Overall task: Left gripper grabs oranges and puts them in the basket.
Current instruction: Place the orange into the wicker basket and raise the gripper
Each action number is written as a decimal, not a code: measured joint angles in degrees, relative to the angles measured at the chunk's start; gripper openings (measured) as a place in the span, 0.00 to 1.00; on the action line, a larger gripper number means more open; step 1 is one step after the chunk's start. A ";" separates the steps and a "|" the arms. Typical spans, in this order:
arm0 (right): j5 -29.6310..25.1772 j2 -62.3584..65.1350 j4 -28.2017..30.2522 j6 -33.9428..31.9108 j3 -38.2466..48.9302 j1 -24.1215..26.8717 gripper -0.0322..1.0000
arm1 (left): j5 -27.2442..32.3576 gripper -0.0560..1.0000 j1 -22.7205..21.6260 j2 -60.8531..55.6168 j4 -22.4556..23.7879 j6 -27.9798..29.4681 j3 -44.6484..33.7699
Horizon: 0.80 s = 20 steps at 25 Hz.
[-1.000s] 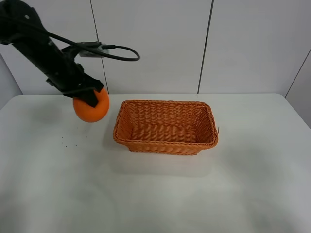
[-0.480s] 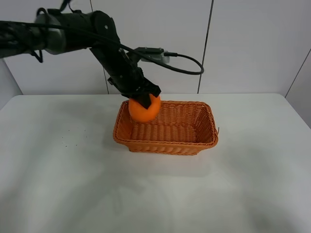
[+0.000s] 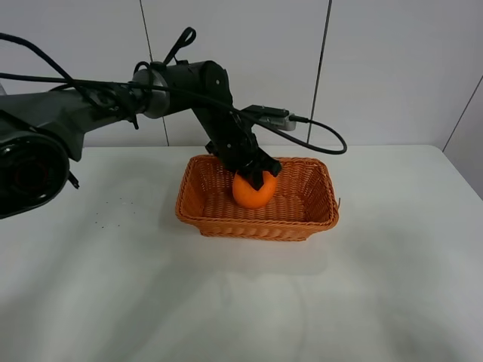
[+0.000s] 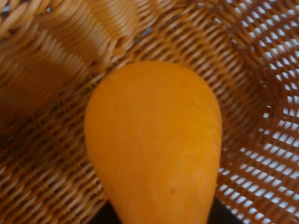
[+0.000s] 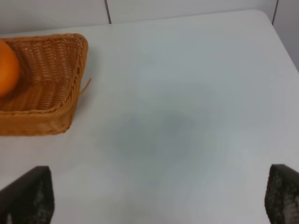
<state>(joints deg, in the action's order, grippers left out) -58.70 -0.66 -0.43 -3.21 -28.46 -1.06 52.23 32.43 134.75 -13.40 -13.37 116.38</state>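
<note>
My left gripper is going to put the orange down on the basket's woven bottom, close to the basket's front side [image 3: 252,197] [image 4: 120,122]. The orange now hangs just above that floor.
My left gripper [image 3: 255,179] reaches from the left over the woven orange-brown basket [image 3: 201,216] and is shut on the orange [image 3: 253,191], which hangs inside the basket just above its floor. In the left wrist view the orange [image 4: 154,140] fills the middle, with the basket weave [image 4: 51,154] close below and around it. In the right wrist view part of the orange [image 5: 6,67] shows inside the basket [image 5: 60,116], at the edge of the picture. My right gripper's fingertips [image 5: 28,196] show wide apart with nothing between them, over bare table away from the basket.
The basket stands on a white table [image 3: 113,302] in front of a white panelled wall [image 3: 392,68]. Black cables [image 3: 317,136] trail from the left arm above the basket's back rim.
My left gripper has carried the orange rightward from left of the basket, over its left rim, and down into its middle. The basket has not moved.
</note>
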 joint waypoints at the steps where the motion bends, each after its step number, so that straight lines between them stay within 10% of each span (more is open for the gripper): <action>1: 0.00 0.00 0.00 0.00 0.00 0.00 0.70 | -0.06 0.29 0.00 0.32 0.15 0.01 0.07; 20: 0.00 0.00 0.00 0.00 0.00 0.00 0.70 | -3.27 0.29 0.00 0.78 0.37 -0.06 0.44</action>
<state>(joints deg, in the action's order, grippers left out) -58.70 -0.66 -0.43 -3.21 -28.46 -1.06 48.96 32.43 135.53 -13.02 -13.43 116.82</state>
